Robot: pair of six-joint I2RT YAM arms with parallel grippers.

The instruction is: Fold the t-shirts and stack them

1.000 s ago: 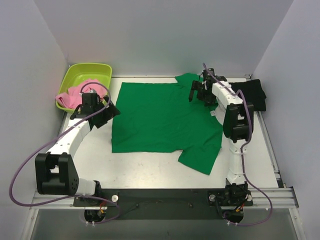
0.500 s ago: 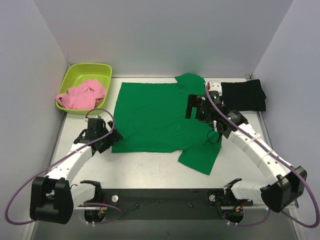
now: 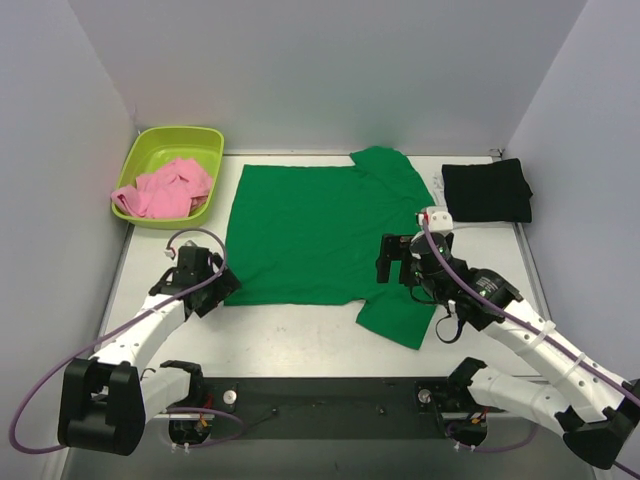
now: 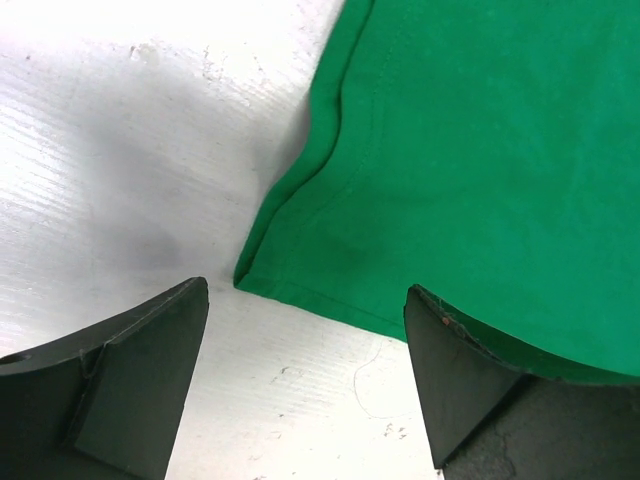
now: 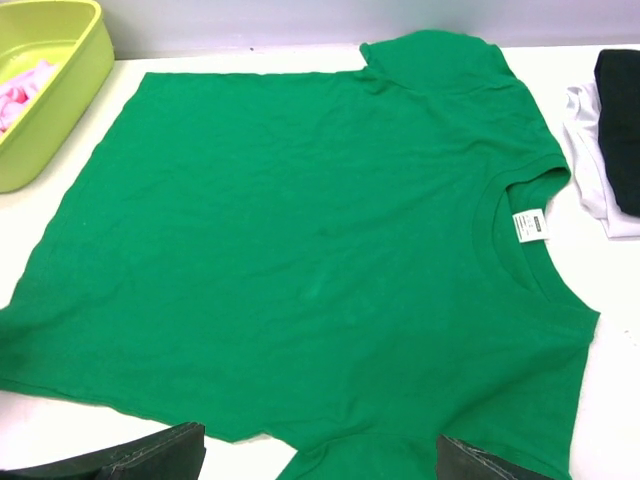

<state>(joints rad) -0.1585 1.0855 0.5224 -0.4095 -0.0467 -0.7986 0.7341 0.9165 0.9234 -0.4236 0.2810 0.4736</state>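
Next, the robot's right gripper should move down to the near sleeve's collar-side hem corner point(image 3: 417, 346) on the green t-shirt and close there.
The bright green t-shirt point(image 3: 320, 235) lies spread flat on the table, collar to the right. The black t-shirt point(image 3: 487, 190) lies folded at the back right. The pink t-shirt point(image 3: 165, 188) is crumpled in the tub. My left gripper point(image 3: 220, 288) is open and low at the green shirt's near-left hem corner point(image 4: 250, 278), its fingers point(image 4: 130, 380) either side of the corner's tip. My right gripper point(image 3: 398, 262) is open and empty above the green shirt point(image 5: 300, 230) by its near sleeve.
The lime-green plastic tub point(image 3: 205, 140) stands at the back left and also shows in the right wrist view point(image 5: 60, 90). A white cloth point(image 5: 590, 150) lies under the black shirt's left edge point(image 5: 620, 110). Grey walls enclose the table on three sides.
Both arms have swung toward the near edge. My left gripper moved from beside the tub to the shirt's near-left corner. My right gripper moved from the far sleeve to the near sleeve.
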